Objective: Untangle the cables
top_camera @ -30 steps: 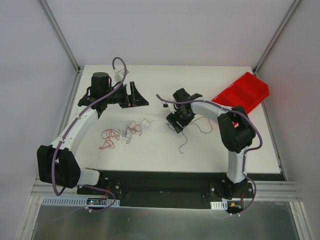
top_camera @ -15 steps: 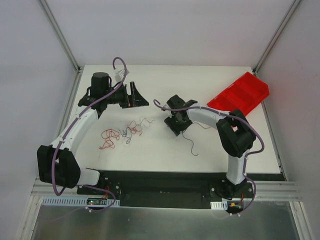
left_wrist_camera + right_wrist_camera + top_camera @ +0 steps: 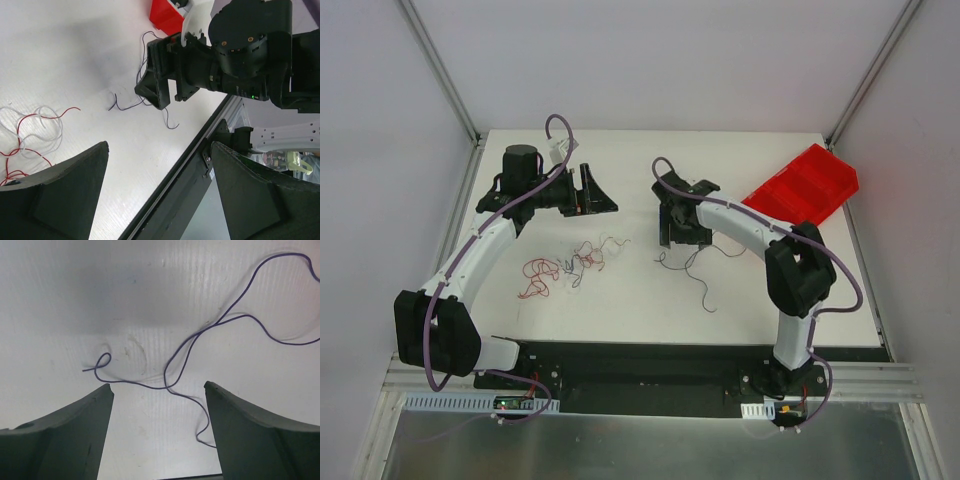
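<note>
The purple cable still lies short of the red bin, so I need to pinch it with my right gripper where its parts cross [image 3: 168, 387] and pull it closer to the bin.
A tangle of thin red, whitish and dark cables [image 3: 586, 256] lies left of centre, with a red squiggle [image 3: 537, 276] to its left. Part of it shows in the left wrist view [image 3: 31, 131]. One purple cable [image 3: 696, 276] lies loose on the table by itself; in the right wrist view [image 3: 200, 338] it curls flat just beyond the fingertips. My right gripper [image 3: 680, 238] [image 3: 157, 386] is open and empty above it. My left gripper [image 3: 605, 197] [image 3: 160, 147] is open and empty, held above the table behind the tangle, and faces the right gripper [image 3: 165, 75].
A red bin [image 3: 802, 190] sits at the back right, its corner in the left wrist view [image 3: 167, 15]. The table's black front rail [image 3: 175, 185] runs below the left fingers.
My right gripper turned and drew back a little towards the far side. The purple cable that hung from it now lies flat on the table. The left arm has not moved.
</note>
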### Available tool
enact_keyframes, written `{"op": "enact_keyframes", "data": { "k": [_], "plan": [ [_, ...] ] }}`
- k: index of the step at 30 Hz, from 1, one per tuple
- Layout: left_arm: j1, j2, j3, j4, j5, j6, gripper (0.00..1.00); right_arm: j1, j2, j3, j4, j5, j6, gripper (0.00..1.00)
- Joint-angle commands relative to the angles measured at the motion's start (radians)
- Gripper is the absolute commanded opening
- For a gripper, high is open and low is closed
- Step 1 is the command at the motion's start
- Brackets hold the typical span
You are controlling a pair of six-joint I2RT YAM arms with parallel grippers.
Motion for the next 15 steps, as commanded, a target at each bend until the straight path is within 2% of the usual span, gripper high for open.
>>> {"op": "enact_keyframes", "data": {
  "k": [1,7,15],
  "plan": [
    [0.002,-0.021,-0.001,0.035,0.022,-0.001,0.82,-0.004,0.065,0.087,-0.188,0.037,0.305,0.75],
    [0.002,-0.028,-0.001,0.035,0.02,-0.001,0.82,-0.015,0.015,-0.044,-0.078,0.036,0.396,0.68],
    [0.002,-0.033,-0.003,0.035,0.022,0.0,0.82,-0.013,0.03,-0.095,-0.015,0.022,0.414,0.53]
  ]
}}
